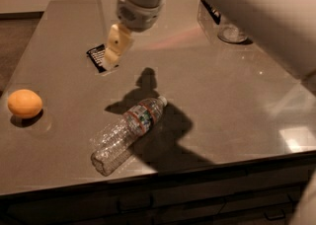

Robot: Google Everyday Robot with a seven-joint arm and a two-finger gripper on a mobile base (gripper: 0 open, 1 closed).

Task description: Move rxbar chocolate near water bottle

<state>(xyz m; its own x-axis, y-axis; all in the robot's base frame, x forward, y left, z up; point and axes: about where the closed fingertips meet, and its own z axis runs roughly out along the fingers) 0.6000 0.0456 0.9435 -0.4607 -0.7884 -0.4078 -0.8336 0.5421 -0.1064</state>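
Next, I close my gripper on the middle of the rxbar chocolate (98,58), with both ends of the bar sticking out beside my fingers.
The rxbar chocolate (96,55) is a small black bar lying flat on the grey table at the back left. It is partly hidden behind my gripper (111,62), whose pale tips hang just over the bar's right end. The water bottle (127,134) lies on its side near the table's front edge, cap pointing back and right, well apart from the bar. The white arm reaches in from the upper right.
A round orange fruit (24,103) sits at the left edge of the table (237,100). A clear glass container (231,32) stands at the back right, half hidden by the arm. The table's front edge runs close below the bottle.
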